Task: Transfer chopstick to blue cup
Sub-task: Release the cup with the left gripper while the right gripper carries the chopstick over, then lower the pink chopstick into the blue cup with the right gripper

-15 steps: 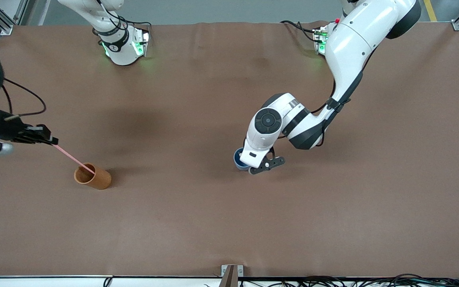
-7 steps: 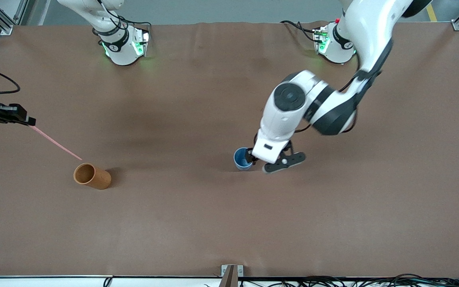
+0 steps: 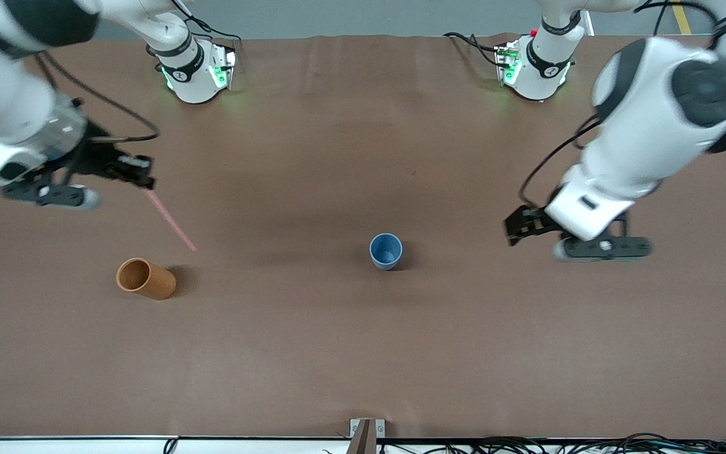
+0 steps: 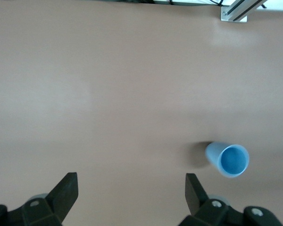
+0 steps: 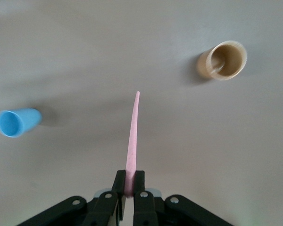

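The robot's right gripper should release the pale-pink chopstick inside the opening of the blue cup [image 3: 385, 247] [image 5: 10, 124] that stands in the middle of the table.
My right gripper [image 3: 146, 183] is shut on the top end of the pale-pink chopstick [image 3: 171, 221] and holds it in the air over the bare table beside the orange-brown cup [image 3: 145, 279]. In the right wrist view the chopstick [image 5: 132, 136] points out from the shut right gripper [image 5: 129, 181], with the blue cup [image 5: 18, 122] and the orange-brown cup [image 5: 224, 60] to either side. The blue cup [image 3: 386, 251] stands upright and empty at mid-table. My left gripper [image 3: 515, 229] is open and empty over the table toward the left arm's end. The left wrist view shows the open left gripper [image 4: 130, 183] and the blue cup [image 4: 228, 159].
The brown table [image 3: 350, 353] carries only the two cups. A metal bracket [image 3: 367, 434] sits at the table edge nearest the front camera, with cables along that edge.
My right gripper drew the chopstick out of the orange-brown cup and carried it up and toward mid-table. My left gripper left the blue cup and swung toward the left arm's end.
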You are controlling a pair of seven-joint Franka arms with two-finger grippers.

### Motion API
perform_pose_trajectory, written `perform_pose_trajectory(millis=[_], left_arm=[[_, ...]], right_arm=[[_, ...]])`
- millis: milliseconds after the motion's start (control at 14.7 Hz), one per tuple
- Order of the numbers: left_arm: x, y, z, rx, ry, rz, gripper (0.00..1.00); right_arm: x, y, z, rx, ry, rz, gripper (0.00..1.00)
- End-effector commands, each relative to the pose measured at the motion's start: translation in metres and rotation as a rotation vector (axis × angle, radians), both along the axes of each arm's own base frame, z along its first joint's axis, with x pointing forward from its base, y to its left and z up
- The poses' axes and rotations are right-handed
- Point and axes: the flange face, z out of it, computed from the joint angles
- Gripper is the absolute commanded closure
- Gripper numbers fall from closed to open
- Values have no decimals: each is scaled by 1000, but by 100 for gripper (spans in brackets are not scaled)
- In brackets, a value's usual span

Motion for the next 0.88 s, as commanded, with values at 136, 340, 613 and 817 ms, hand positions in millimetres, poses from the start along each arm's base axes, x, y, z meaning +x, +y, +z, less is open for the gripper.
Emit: perform_pose_trajectory(millis=[136, 340, 613, 817], left_arm=[[-51, 54, 70, 44, 27, -148, 0], [-72, 60, 88, 45, 62, -121, 0], [-89, 69, 107, 54, 60, -127, 0], [-85, 77, 96, 62, 77, -113, 0]], right_arm=[[-11, 156, -10, 4, -54, -222, 97], [-19, 235, -22, 35, -68, -332, 99], [-33, 299, -51, 67, -65, -384, 99], [-35, 323, -77, 93, -47, -401, 99]])
